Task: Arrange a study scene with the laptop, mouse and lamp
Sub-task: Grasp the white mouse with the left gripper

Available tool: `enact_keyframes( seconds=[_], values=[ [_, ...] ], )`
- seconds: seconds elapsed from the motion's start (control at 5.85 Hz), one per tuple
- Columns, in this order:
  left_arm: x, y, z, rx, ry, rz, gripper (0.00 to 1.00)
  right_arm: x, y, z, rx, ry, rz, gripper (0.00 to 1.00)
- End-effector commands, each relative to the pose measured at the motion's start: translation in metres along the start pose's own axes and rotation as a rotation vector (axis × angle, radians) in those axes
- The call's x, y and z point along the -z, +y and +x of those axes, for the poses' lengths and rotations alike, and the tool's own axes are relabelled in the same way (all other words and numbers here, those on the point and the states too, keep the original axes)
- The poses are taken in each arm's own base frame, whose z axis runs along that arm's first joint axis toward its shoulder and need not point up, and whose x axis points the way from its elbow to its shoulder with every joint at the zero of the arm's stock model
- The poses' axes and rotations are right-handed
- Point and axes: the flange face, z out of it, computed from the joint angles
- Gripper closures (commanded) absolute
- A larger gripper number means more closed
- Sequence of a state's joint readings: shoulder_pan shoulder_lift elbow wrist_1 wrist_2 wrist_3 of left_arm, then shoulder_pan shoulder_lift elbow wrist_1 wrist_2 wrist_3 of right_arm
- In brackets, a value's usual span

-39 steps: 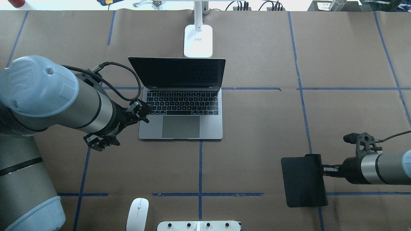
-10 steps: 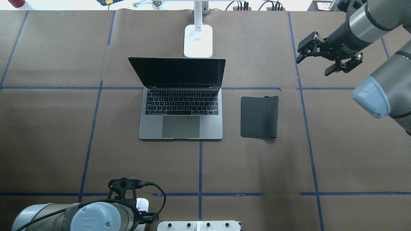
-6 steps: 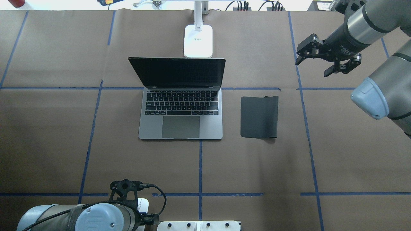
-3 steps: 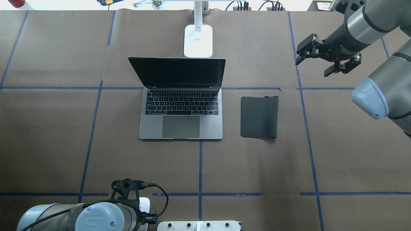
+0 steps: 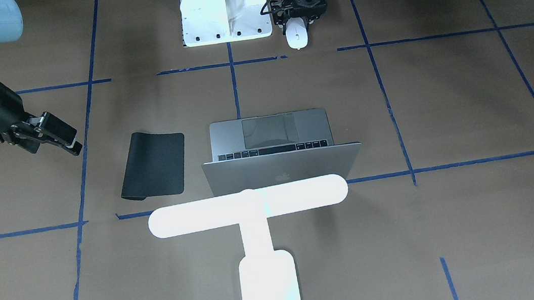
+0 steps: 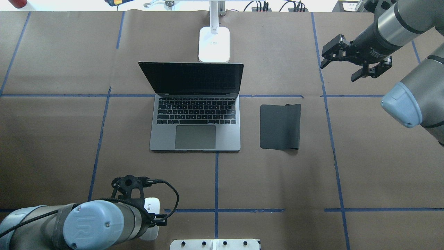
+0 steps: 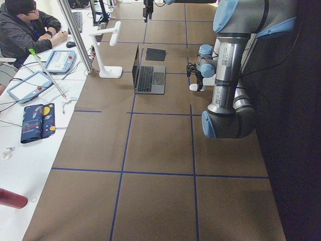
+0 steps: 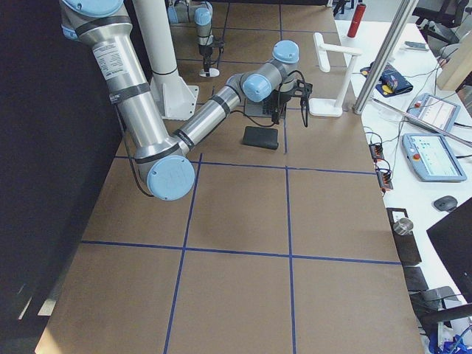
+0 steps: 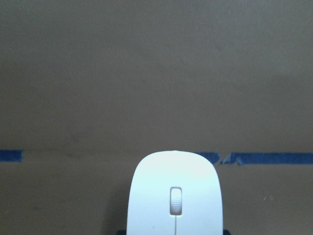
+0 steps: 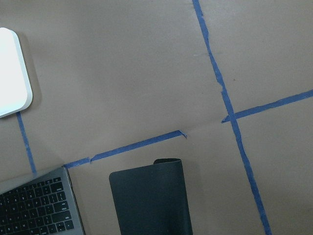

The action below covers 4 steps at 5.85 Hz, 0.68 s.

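Next, I set the white mouse, now near the robot's edge beside the pedestal, on the middle of the black mat (image 5: 153,162) beside the laptop with my left gripper.
The open silver-grey laptop (image 6: 195,118) sits mid-table, its lid toward the lamp (image 5: 248,208). The lamp glows white, and its base (image 6: 214,43) stands just behind the laptop. The white mouse (image 5: 296,38) is near the robot's edge, beside the pedestal. My left gripper (image 5: 299,22) is shut on its rear end and seems to hold it just off the paper. The mouse fills the bottom of the left wrist view (image 9: 173,196). My right gripper (image 6: 340,71) is open and empty, in the air at the far right, beyond the mat.
A black mat (image 6: 280,126) lies flat to the right of the laptop, one far corner curled. The white bolted pedestal plate (image 6: 215,244) is at the near edge. Blue tape lines cross the brown paper. An operator sits at a side desk (image 7: 25,30).
The right gripper has laid the mat beside the laptop and drawn back to the far right. The left arm has swung to the mouse, closed on it and now carries it forward.
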State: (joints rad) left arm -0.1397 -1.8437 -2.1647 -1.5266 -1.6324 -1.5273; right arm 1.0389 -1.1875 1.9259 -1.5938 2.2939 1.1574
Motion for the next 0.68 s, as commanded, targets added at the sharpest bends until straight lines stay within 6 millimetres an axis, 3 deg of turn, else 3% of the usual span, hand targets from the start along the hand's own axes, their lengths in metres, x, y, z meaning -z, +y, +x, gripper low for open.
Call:
enact_keyframes(
  seconds=[0.0,0.17,0.34,0.51],
  values=[
    [0.018,-0.041,0.042,0.045,0.054,0.036,1.00,0.015,-0.001,0.021,0.095,-0.003,0.017,0.00],
    [0.006,-0.056,0.100,0.052,0.069,0.046,1.00,0.020,-0.003,0.051,0.126,0.014,0.025,0.00],
    [-0.007,-0.076,0.147,0.064,0.065,0.063,1.00,0.025,-0.001,0.093,0.181,0.044,0.029,0.00],
    [0.002,-0.099,0.172,-0.014,0.073,0.089,1.00,0.030,-0.001,0.137,0.240,0.076,0.028,0.00]
  ],
)
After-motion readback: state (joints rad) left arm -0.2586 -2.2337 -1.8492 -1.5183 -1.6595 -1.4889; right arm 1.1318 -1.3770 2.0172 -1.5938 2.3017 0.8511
